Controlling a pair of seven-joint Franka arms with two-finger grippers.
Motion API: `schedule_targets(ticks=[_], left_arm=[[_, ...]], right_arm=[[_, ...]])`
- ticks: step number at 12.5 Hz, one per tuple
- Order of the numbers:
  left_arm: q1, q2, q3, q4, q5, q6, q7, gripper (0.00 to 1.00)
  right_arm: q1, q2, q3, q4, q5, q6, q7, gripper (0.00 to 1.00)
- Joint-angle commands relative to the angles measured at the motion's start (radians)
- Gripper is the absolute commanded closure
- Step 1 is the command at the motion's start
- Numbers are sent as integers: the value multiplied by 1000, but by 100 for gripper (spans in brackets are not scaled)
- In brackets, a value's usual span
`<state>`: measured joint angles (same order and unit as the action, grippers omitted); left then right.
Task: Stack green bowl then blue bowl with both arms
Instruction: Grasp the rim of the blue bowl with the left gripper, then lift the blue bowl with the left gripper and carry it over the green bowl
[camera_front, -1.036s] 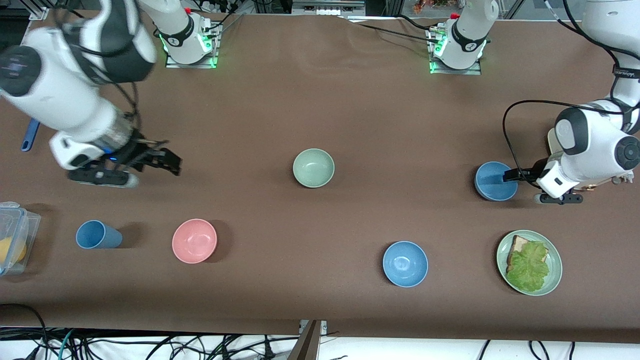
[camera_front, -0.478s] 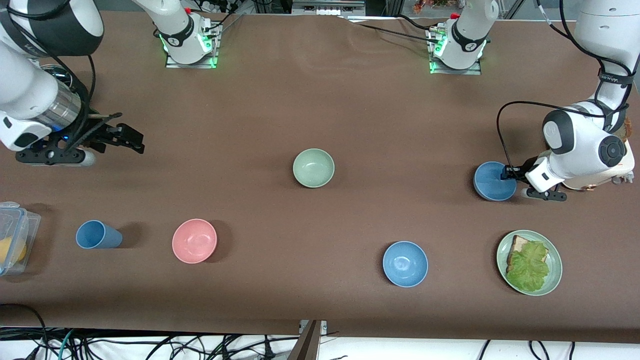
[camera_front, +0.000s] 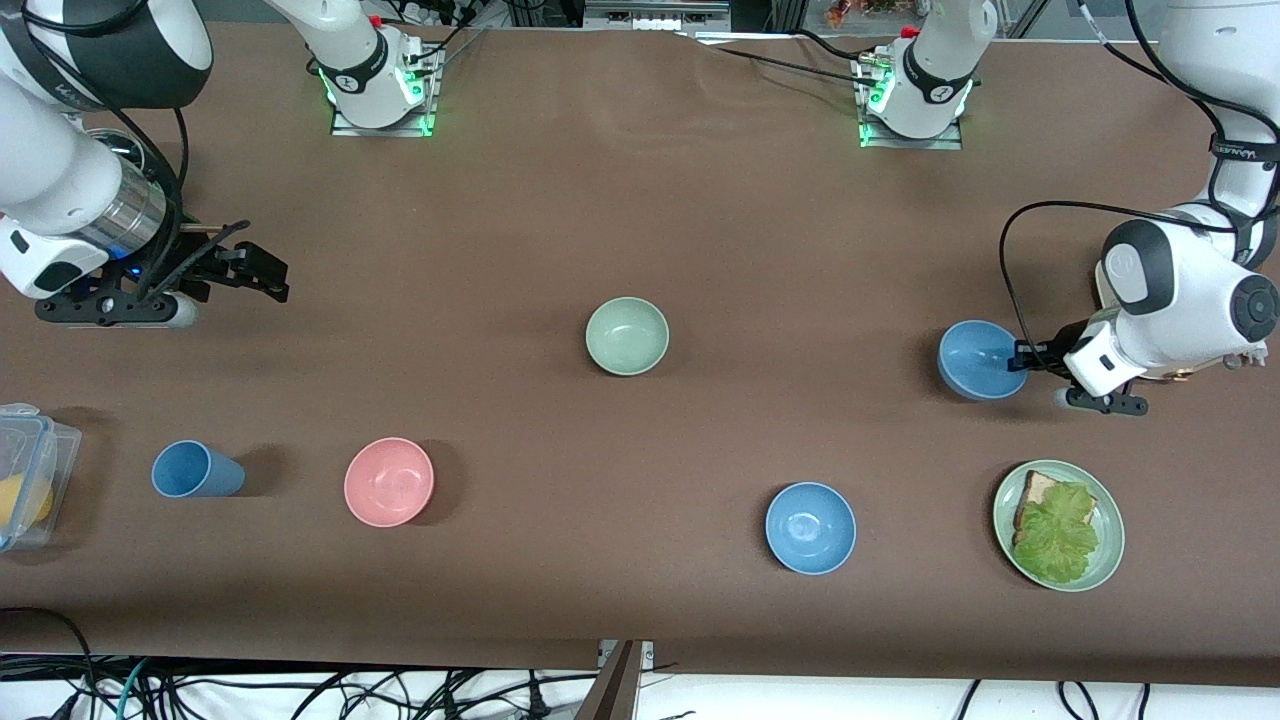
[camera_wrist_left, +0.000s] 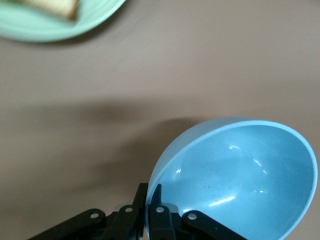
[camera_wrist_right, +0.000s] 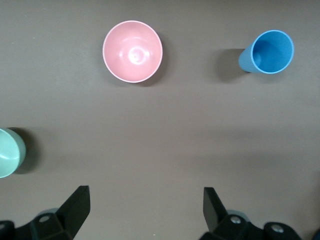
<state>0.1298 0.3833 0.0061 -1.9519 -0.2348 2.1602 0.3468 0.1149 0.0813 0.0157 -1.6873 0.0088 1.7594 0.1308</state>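
Note:
The duller blue bowl, now held tilted above the table, will be let go by my left gripper inside the green bowl (camera_front: 627, 336) in the middle of the table.
The green bowl (camera_front: 627, 336) stands upright in the middle of the table; its edge shows in the right wrist view (camera_wrist_right: 7, 152). My left gripper (camera_front: 1020, 355) is shut on the rim of the duller blue bowl (camera_front: 978, 360) at the left arm's end of the table. The bowl is tilted, with its gripped side raised. In the left wrist view my gripper (camera_wrist_left: 151, 192) pinches the rim of the bowl (camera_wrist_left: 240, 180), one finger inside and one outside. My right gripper (camera_front: 255, 275) is open and empty over bare table at the right arm's end, and it also shows in the right wrist view (camera_wrist_right: 145, 200).
A brighter blue bowl (camera_front: 810, 528) and a green plate (camera_front: 1108, 505) with bread and lettuce lie nearer the front camera. A pink bowl (camera_front: 389, 481), a blue cup (camera_front: 195, 470) and a clear container (camera_front: 30, 470) lie toward the right arm's end.
My right arm has pulled back toward its own end of the table and stopped. My left gripper has closed in on the blue bowl's rim and tipped the bowl up slightly.

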Motion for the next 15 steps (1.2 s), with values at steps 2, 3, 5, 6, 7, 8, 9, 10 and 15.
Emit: schedule_targets(ticks=[2, 3, 5, 6, 7, 8, 9, 10, 15], left_arm=[[-236, -6, -3, 152, -26, -119, -266, 100], [-310, 3, -3, 177, -24, -119, -378, 100], [-457, 49, -1, 259, -20, -117, -608, 100], [-519, 78, -1, 286, -20, -114, -703, 100], [-580, 106, -1, 307, -20, -111, -786, 100], [-640, 139, 2, 332, -21, -109, -860, 100], [-680, 170, 3, 365, -21, -100, -929, 100], [-708, 195, 5, 390, -21, -93, -977, 100], [-803, 256, 6, 410, -20, -42, -1060, 100]], right_arm=[[-20, -25, 13, -20, -16, -9, -14, 0], [-20, -23, 13, -22, -16, -8, -13, 0], [-18, -23, 15, -22, -16, -9, -13, 0], [-20, -23, 15, -22, -16, -9, -13, 0], [-20, -23, 12, -22, -16, -8, -14, 0], [-21, -23, 12, -22, -16, -8, -14, 0], [-21, -22, 10, -22, -16, -8, -16, 0], [-21, -22, 10, -22, -18, -8, -16, 0], [-23, -17, 10, -22, -16, -8, -8, 0]])
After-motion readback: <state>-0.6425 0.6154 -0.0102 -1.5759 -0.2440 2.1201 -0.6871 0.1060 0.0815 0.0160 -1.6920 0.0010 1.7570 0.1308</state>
